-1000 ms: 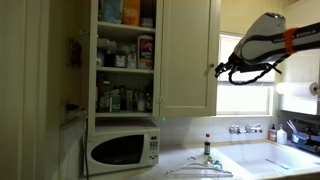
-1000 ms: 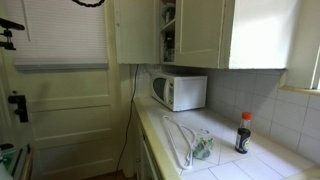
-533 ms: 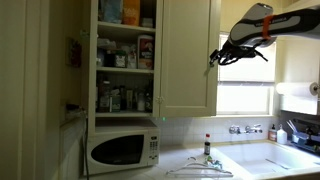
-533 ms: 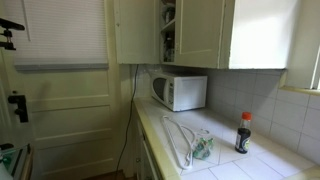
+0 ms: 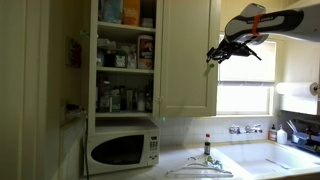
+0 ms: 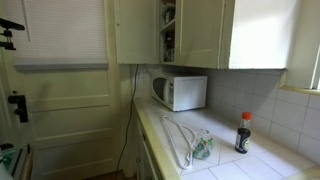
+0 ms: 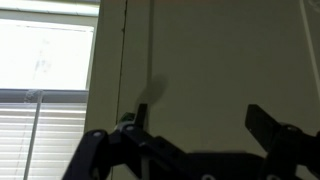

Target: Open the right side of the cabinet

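Observation:
I need to close my gripper on the round knob [image 5: 209,62] [image 7: 127,118] of the shut cabinet door, near the door's edge by the window.
The cabinet [image 5: 125,60] is tall and cream-white, with shelves of jars and boxes. Its left door stands open. The right side of the cabinet [image 5: 188,55] is a plain panelled door and it is shut; it also shows in an exterior view [image 6: 200,32]. My gripper [image 5: 213,55] hangs high up just past the door's right edge, in front of the window. In the wrist view the gripper [image 7: 200,118] is open and empty, its two dark fingers close to a cream cabinet surface [image 7: 220,50]. The gripper is out of one exterior view.
A white microwave [image 5: 123,150] stands under the cabinet. A dark bottle [image 5: 207,146] and a white plastic hanger [image 5: 200,168] are on the counter, with a sink [image 5: 265,160] to the right. A window with blinds [image 5: 245,95] is beside the cabinet.
My gripper has risen and shifted slightly left, closer to the right door's edge. The door has not moved.

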